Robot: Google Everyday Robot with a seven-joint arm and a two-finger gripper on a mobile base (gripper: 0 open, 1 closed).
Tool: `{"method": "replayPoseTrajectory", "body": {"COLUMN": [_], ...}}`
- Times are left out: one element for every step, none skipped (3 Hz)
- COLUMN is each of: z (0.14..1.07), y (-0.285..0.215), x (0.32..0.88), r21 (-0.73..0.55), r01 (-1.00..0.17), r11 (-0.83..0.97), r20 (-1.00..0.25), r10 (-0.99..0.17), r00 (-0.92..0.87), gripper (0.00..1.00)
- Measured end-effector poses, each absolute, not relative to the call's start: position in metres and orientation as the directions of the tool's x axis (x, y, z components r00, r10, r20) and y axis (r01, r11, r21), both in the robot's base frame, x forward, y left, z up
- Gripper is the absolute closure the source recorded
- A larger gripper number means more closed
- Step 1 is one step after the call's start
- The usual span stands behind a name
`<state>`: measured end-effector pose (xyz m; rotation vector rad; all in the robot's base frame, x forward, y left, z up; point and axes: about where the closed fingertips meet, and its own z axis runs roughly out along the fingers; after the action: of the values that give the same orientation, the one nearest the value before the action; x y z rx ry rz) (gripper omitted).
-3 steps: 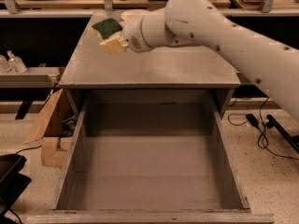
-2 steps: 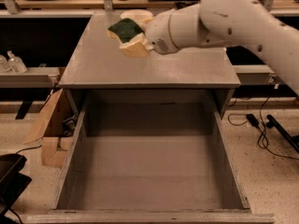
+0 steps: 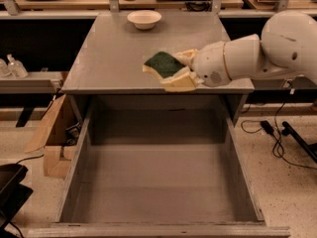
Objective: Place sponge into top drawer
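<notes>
The robot's gripper needs to release the sponge near the middle of the open top drawer's bare grey bottom (image 3: 155,160). The sponge is now still high above the open drawer.
The sponge (image 3: 162,64), dark green on top with pale yellow foam beneath, is held between the cream-yellow pads of my gripper (image 3: 174,69). The gripper is shut on it above the front edge of the grey cabinet top (image 3: 114,53), right of centre. The white arm comes in from the right. The top drawer (image 3: 158,182) is pulled wide open below and in front, its flat grey bottom bare.
A white bowl (image 3: 144,19) stands at the back of the cabinet top. Cardboard boxes (image 3: 52,138) lie on the floor left of the drawer. Clear bottles (image 3: 12,66) stand on a shelf at the left. Cables (image 3: 277,133) run over the floor at the right.
My gripper has carried the sponge from the back left of the cabinet top forward and to the right, to the front edge above the open drawer. The bowl has come into view.
</notes>
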<state>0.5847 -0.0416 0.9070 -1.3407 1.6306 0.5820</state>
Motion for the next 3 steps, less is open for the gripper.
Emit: {"method": "replayPoseTrajectory", "body": {"z": [0.887, 0.885, 0.864], "y": [-0.052, -0.051, -0.048], "x": [0.571, 0.57, 0.576], "r21": [-0.183, -0.189, -0.158], "r01": [-0.956, -0.957, -0.962], "r11": [0.228, 0.218, 0.222], "r20": [-0.869, -0.867, -0.866], "r10": [-0.492, -0.495, -0.499], "r00": [0.049, 0.058, 0.027], "gripper": [1.0, 1.0, 1.0]}}
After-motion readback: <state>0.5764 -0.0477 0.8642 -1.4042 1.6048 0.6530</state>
